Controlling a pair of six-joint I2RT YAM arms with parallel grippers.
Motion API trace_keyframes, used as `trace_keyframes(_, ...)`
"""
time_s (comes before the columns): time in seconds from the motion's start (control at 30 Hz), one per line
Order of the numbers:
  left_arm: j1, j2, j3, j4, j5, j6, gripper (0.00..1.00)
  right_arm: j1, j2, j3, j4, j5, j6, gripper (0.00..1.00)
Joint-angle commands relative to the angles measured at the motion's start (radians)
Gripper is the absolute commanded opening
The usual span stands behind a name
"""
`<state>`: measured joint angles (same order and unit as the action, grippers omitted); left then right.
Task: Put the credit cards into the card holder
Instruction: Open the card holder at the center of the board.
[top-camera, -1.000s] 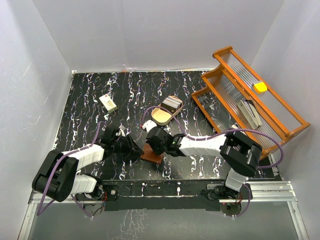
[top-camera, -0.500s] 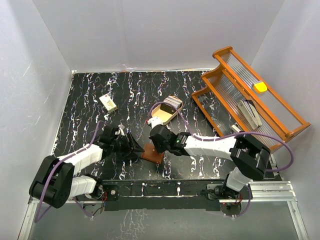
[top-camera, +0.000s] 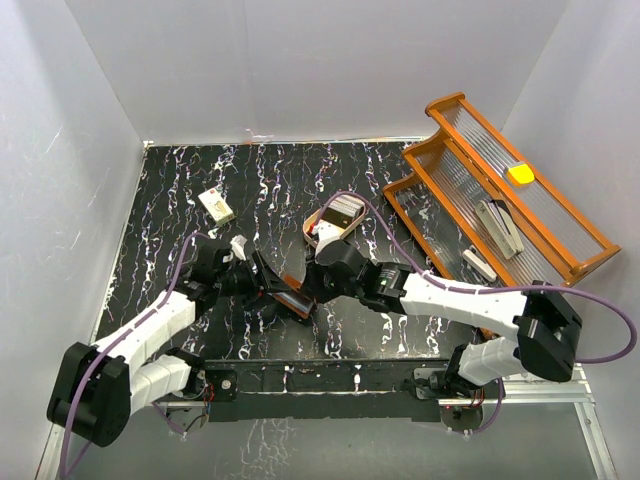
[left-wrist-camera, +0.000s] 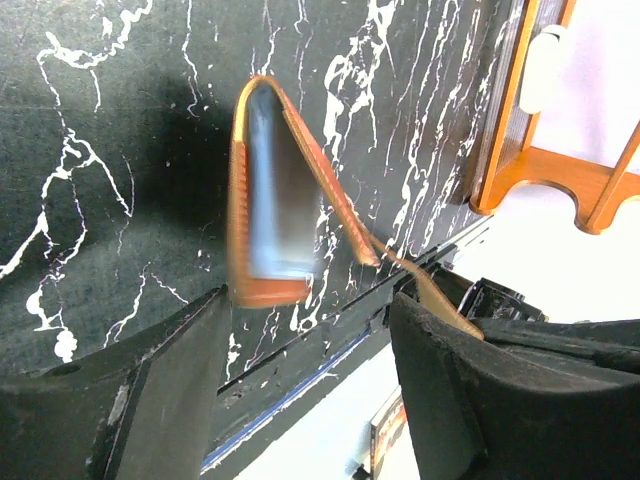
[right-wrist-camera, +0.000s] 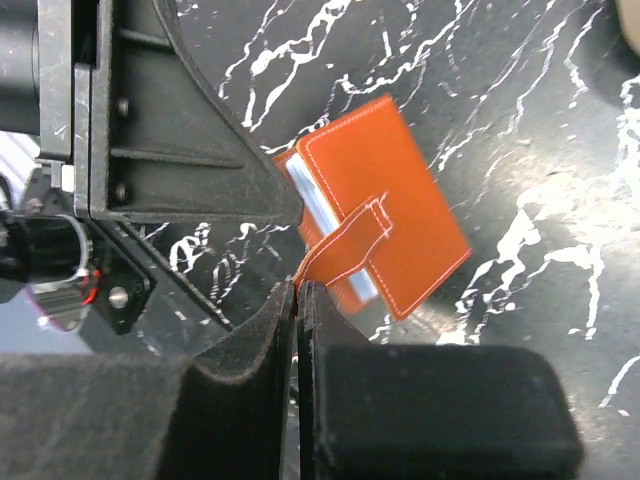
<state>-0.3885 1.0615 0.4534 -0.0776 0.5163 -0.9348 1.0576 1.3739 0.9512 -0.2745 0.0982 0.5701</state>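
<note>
My right gripper will swing the card holder clear, as both its covers hang between the left gripper's fingers, and then my left gripper will take only the cover (left-wrist-camera: 239, 205) opposite the strap.
The brown card holder (top-camera: 293, 298) hangs by its strap, partly open, its grey-blue lining showing in the left wrist view (left-wrist-camera: 268, 195). My right gripper (top-camera: 314, 284) is shut on the end of that strap (right-wrist-camera: 345, 245); the holder's brown outside (right-wrist-camera: 400, 190) lies just beyond my right gripper (right-wrist-camera: 299, 288). My left gripper (top-camera: 264, 282) is open and empty, just left of the holder; its fingers (left-wrist-camera: 165, 390) stand on either side of the holder's two covers, without gripping them. The credit cards (top-camera: 343, 209) lie stacked at the far end of the beige oval tray (top-camera: 311, 222).
A small cream block (top-camera: 216, 205) lies at the back left. A wooden rack (top-camera: 470, 190) with a yellow piece (top-camera: 519, 174) fills the right side. The table's front edge (left-wrist-camera: 290, 385) is close below the holder.
My right gripper has pulled the card holder up by its strap and moved almost straight up. My left gripper has swung up beside the holder, still open.
</note>
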Motion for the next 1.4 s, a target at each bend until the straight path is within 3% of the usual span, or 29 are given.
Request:
trace_keyframes(0.0, 0.0, -0.047, 0.06, -0.101, -0.004, 0.025, 0.63, -0.002, -0.047, -0.053, 0.173, -0.085, 0.12, 0.0)
trace_keyframes(0.4, 0.0, -0.016, 0.026, -0.134, -0.057, 0.064, 0.56, -0.008, 0.0, -0.059, 0.121, 0.011, 0.133, 0.0)
trace_keyframes(0.7, 0.0, 0.045, 0.008, -0.101, -0.051, 0.066, 0.5, -0.118, 0.025, -0.067, 0.07, -0.013, 0.121, 0.0)
trace_keyframes(1.07, 0.0, 0.026, 0.034, -0.14, -0.083, 0.077, 0.49, -0.158, -0.052, -0.049, 0.05, -0.193, 0.095, 0.0)
trace_keyframes(1.37, 0.0, -0.019, 0.093, -0.258, -0.123, 0.109, 0.45, -0.134, -0.114, -0.112, 0.207, -0.366, 0.276, 0.0)
